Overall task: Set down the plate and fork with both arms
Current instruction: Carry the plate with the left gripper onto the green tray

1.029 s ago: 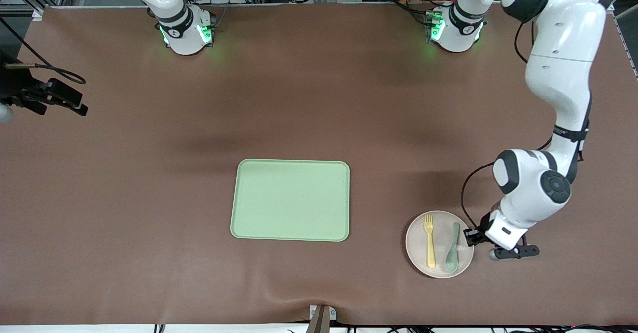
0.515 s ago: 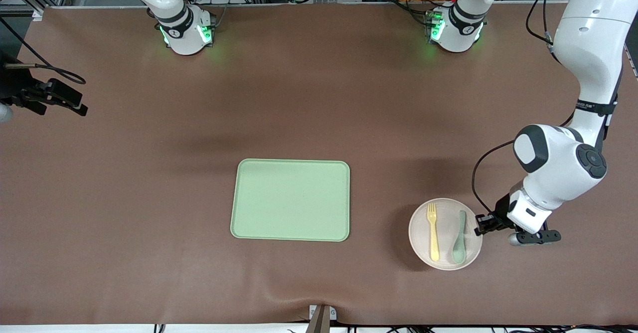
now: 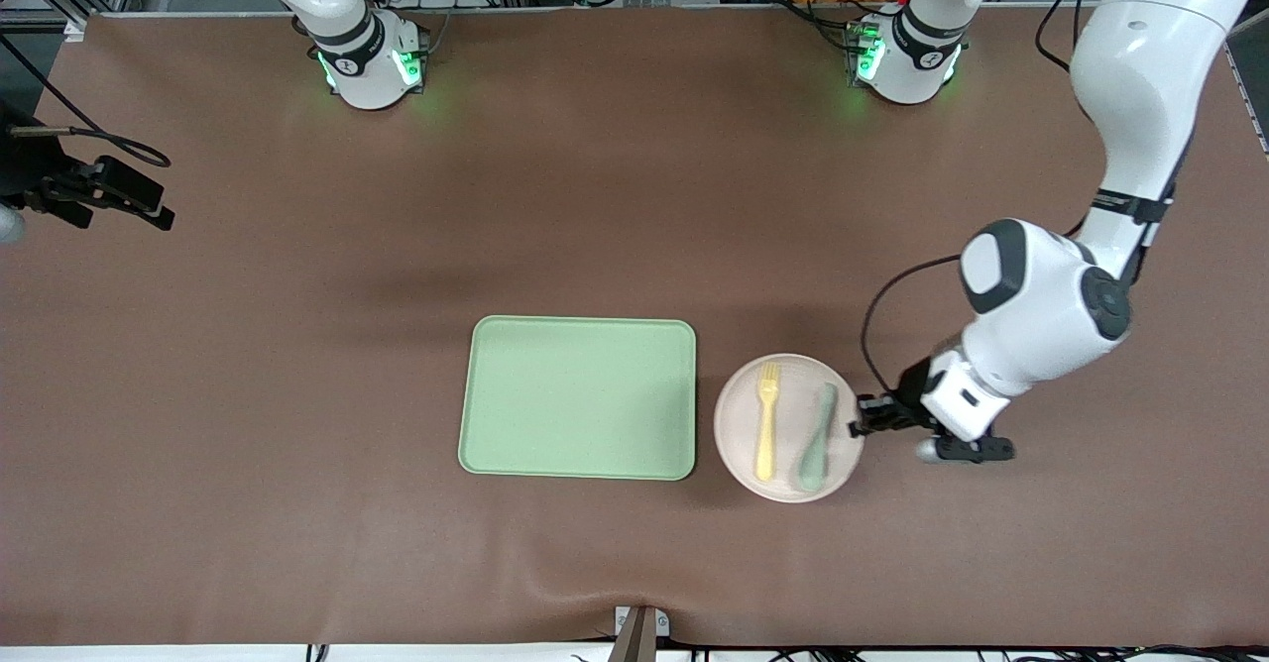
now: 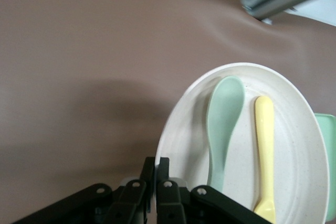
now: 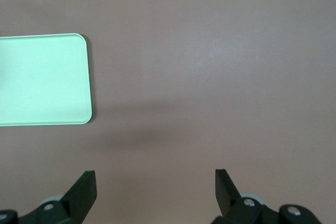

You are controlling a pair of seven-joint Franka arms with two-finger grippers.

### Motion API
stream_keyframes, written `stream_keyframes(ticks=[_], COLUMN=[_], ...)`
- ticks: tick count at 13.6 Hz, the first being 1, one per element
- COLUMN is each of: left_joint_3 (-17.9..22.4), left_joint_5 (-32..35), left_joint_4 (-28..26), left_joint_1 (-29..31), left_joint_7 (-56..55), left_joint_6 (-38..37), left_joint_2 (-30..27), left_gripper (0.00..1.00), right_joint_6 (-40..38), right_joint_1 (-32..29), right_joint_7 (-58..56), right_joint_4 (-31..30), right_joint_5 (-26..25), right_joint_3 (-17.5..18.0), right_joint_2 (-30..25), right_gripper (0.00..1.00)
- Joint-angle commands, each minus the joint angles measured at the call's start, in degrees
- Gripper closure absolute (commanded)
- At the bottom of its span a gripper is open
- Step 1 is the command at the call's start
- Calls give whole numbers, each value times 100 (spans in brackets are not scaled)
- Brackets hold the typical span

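The robot's left gripper should release the off-white plate on the middle of the light green tray (image 3: pixel 590 394).
The off-white round plate (image 3: pixel 739 434) is held just beside the light green tray (image 3: pixel 578 396), on the side toward the left arm's end of the table. A pale yellow fork (image 3: pixel 766 421) and a mint-green spoon (image 3: pixel 817 437) lie on it. My left gripper (image 3: pixel 859 427) is shut on the plate's rim at the edge away from the tray. The left wrist view shows the plate (image 4: pixel 184 129), the fork (image 4: pixel 265 150), the spoon (image 4: pixel 223 124) and my left gripper (image 4: pixel 156 169) pinching the rim. My right gripper (image 5: pixel 155 184) is open and empty over bare table, with the tray (image 5: pixel 42 80) in its view.
The brown table mat (image 3: pixel 297 246) spreads around the tray. My black right gripper is at the right arm's end of the table. A bracket (image 3: pixel 639 627) sits at the table's edge nearest the front camera.
My left gripper has carried the plate, with the fork and spoon on it, toward the tray, until it is next to the tray's edge. The right arm has not moved.
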Motion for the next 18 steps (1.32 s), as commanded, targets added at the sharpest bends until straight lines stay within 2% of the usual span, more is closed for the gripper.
stream_keyframes(ticks=[1, 3, 7, 9, 13, 18], left_joint_3=[48, 301, 1645, 2077, 2158, 2289], left_joint_5=[-39, -39, -57, -83, -92, -65], left_joint_4=[363, 583, 925, 1101, 1550, 1559], left_joint_1=[-714, -1250, -2822, -3299, -3563, -3898], left_joint_7=[-728, -1098, -1845, -1961, -1988, -2076], left_joint_6=[-47, -21, 242, 391, 629, 1024], left_joint_2=[202, 344, 563, 748, 1231, 1557], left_gripper=[100, 100, 100, 100, 100, 100], right_joint_6=[-77, -95, -95, -86, -103, -60], right_joint_1=[-21, -21, -30, -38, -47, -91], right_joint_7=[19, 19, -8, 1, 10, 19], right_joint_4=[89, 89, 80, 89, 28, 36], right_joint_5=[19, 19, 2, -16, -7, 10], right_joint_3=[15, 15, 6, 6, 6, 6], right_joint_2=[39, 39, 57, 180, 303, 549], right_gripper=[0, 0, 0, 0, 0, 0])
